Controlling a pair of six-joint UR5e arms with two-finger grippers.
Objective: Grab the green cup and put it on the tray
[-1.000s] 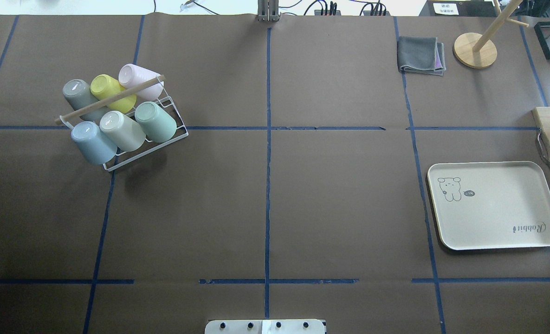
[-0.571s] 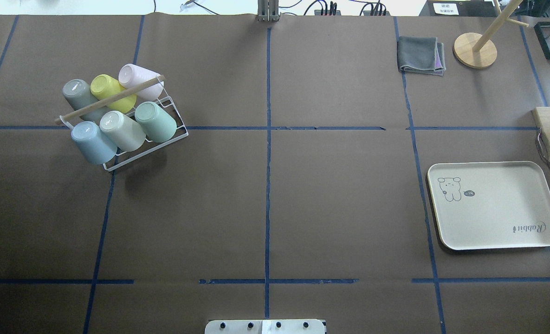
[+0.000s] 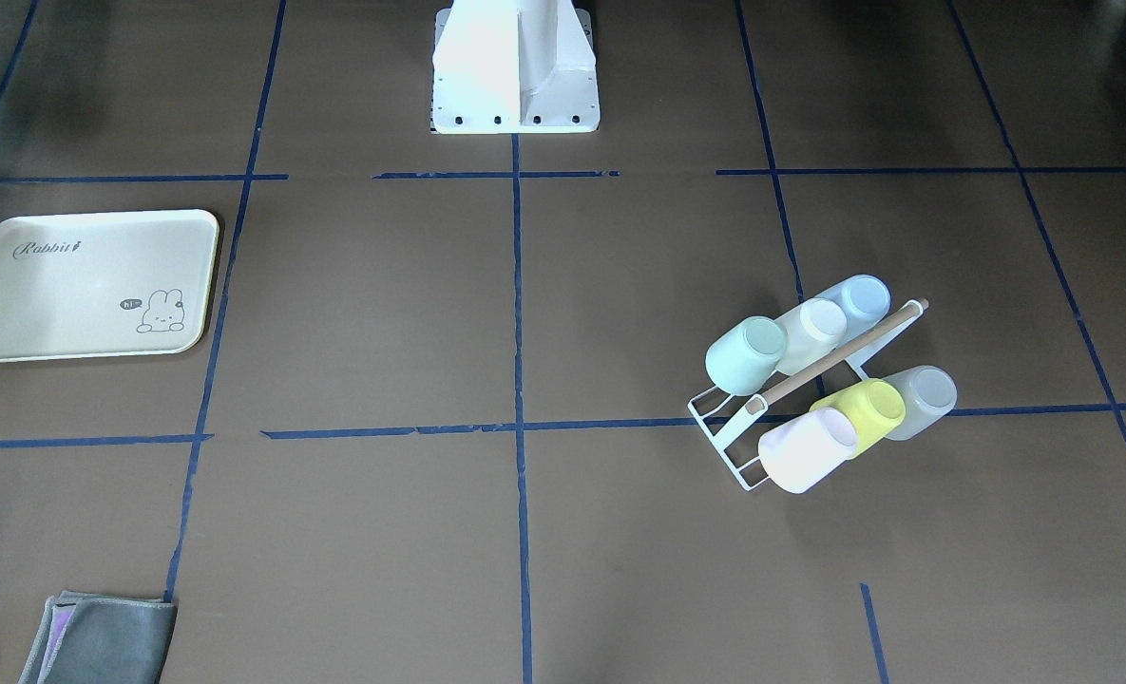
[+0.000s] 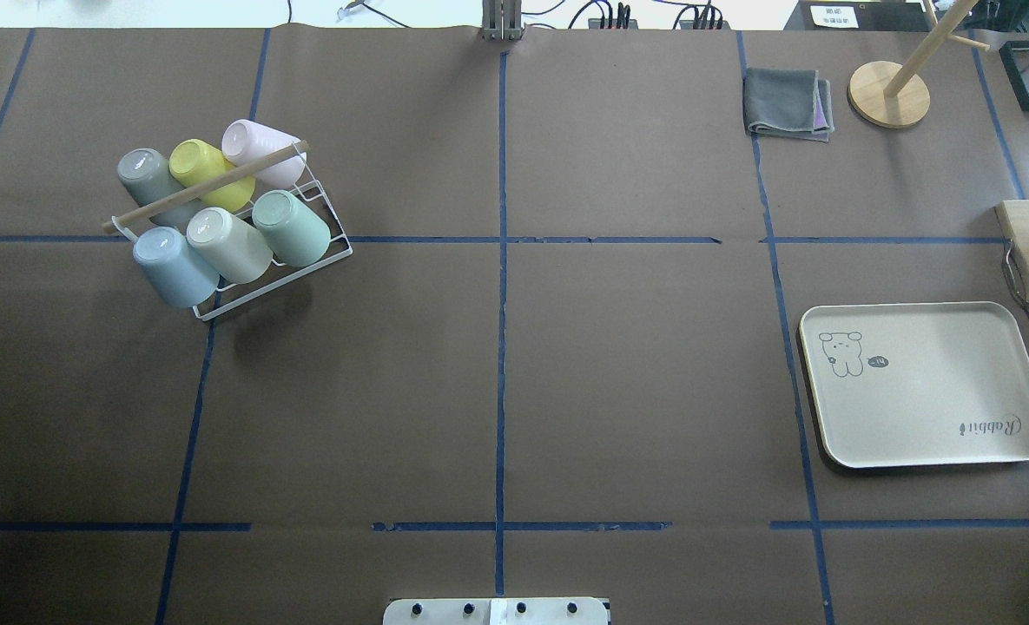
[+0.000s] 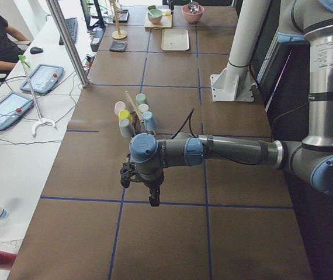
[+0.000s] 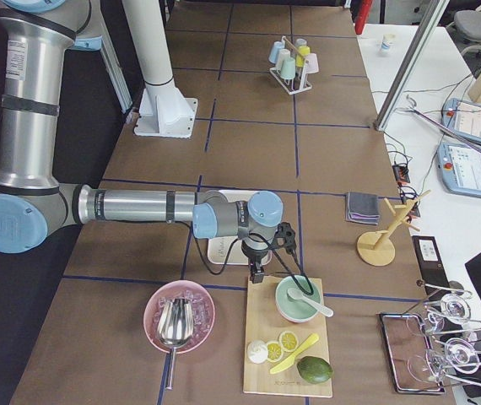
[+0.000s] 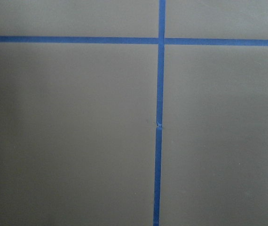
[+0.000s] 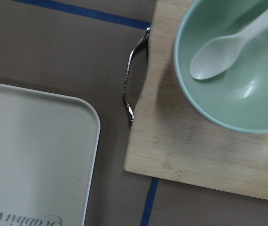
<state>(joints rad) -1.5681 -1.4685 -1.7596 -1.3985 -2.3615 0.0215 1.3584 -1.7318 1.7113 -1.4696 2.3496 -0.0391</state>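
Note:
The cream tray has a short edge on the side facing the cutting board, and my right gripper will close on the middle of the short edge (image 8: 90,180).
The green cup (image 4: 293,227) is pale mint and lies tilted, bottom up, at the right end of the near row of a white wire rack (image 4: 340,253); it also shows in the front view (image 3: 746,355) and the left view (image 5: 141,98). The cream tray (image 4: 926,386) with "Rabbit" script lies bare at the table's right; it also shows in the front view (image 3: 78,285) and the right wrist view (image 8: 35,155). My left gripper (image 5: 153,201) hangs over bare table, apart from the rack. My right gripper (image 6: 257,274) hangs between tray and cutting board. I cannot tell whether either is open or shut.
The rack also holds a yellow-green cup (image 4: 201,169), a pale blue cup (image 4: 171,265), and cream, grey and pink cups. A cutting board (image 8: 195,150) with a green bowl (image 8: 232,70) and spoon lies right of the tray. A grey cloth (image 4: 788,102) and a wooden stand (image 4: 887,94) stand far right.

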